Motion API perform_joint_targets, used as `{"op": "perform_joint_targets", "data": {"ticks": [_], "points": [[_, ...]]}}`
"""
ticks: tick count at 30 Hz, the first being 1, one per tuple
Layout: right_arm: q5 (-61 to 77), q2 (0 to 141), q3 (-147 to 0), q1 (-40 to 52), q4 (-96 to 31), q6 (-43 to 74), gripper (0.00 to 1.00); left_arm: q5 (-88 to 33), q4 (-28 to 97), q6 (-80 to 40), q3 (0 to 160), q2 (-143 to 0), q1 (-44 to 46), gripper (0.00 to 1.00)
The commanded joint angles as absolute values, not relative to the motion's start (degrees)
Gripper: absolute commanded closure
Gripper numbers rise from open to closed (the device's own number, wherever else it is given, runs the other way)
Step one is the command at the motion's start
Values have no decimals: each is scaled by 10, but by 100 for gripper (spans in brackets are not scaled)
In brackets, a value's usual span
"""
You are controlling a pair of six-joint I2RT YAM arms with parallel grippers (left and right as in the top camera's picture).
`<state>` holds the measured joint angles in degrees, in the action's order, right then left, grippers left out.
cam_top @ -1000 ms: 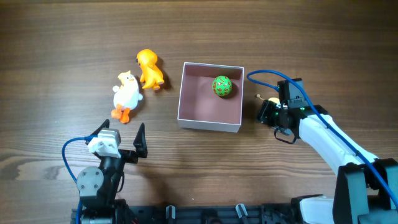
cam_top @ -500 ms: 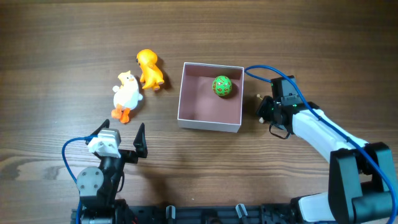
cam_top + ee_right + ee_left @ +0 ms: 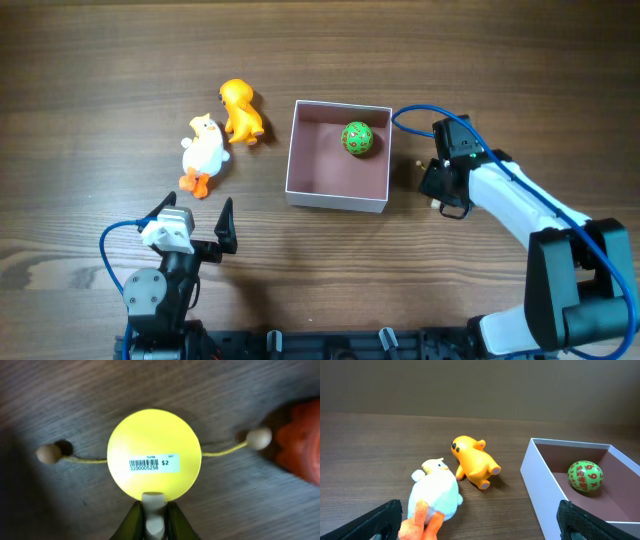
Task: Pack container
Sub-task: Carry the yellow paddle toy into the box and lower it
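Next, my right gripper lets go of the yellow drum toy inside the container, on the ducks' side of the green ball (image 3: 319, 169).
The container (image 3: 318, 168), a white-walled box with a pink inside, sits mid-table and holds a green patterned ball (image 3: 357, 138). It also shows in the left wrist view as the container (image 3: 540, 485) with the ball (image 3: 585, 476). To its right, my right gripper (image 3: 441, 183) is shut on the pale handle (image 3: 154, 505) of a small yellow drum toy (image 3: 154, 452) with two beads on strings. My right gripper (image 3: 154, 512) pinches that handle from both sides. My left gripper (image 3: 193, 222) rests open near the front left, nothing between its fingers.
A white duck toy (image 3: 204, 152) and an orange animal toy (image 3: 241, 110) lie left of the container, also seen from the left wrist as the white duck (image 3: 436, 495) and the orange animal (image 3: 472, 460). An orange-red object (image 3: 300, 445) lies right of the drum.
My right gripper has closed on the drum toy's handle and shifted slightly toward the back of the table. The left arm has not moved.
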<state>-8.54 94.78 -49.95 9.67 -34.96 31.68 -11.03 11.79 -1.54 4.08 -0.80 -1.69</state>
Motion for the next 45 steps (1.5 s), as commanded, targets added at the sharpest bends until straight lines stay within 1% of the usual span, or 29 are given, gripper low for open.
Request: {"op": "perform_joint_targets", "data": {"ticks": [1, 6, 9, 12, 15, 19, 22, 27, 37, 42, 43, 45], "points": [[-124, 933, -587, 98, -405, 256, 96, -120, 116, -6, 37, -4, -21, 0], [-112, 878, -724, 101, -515, 206, 95, -120, 116, -6, 37, -4, -21, 0], [-67, 834, -782, 131, -547, 169, 96, -120, 116, -6, 37, -4, -21, 0], [-53, 791, -797, 209, -533, 162, 96, -120, 116, -6, 37, -4, -21, 0], [-53, 785, -796, 300, -506, 166, 95, -120, 116, -6, 37, -4, -21, 0], [-75, 823, -795, 397, -467, 199, 95, -120, 116, -6, 37, -4, -21, 0], [-81, 873, -795, 438, -444, 211, 95, -120, 116, -6, 37, -4, -21, 0], [-81, 939, -795, 458, -427, 212, 93, -120, 116, -6, 37, -4, -21, 0], [-81, 964, -793, 458, -410, 210, 92, -120, 116, -6, 37, -4, -21, 0], [-114, 1030, -791, 456, -407, 212, 93, -120, 116, -6, 37, -4, -21, 0], [-123, 1045, -791, 455, -407, 218, 95, -120, 116, -6, 37, -4, -21, 0], [-131, 1056, -791, 448, -413, 252, 96, -120, 116, -6, 37, -4, -21, 0]]}}
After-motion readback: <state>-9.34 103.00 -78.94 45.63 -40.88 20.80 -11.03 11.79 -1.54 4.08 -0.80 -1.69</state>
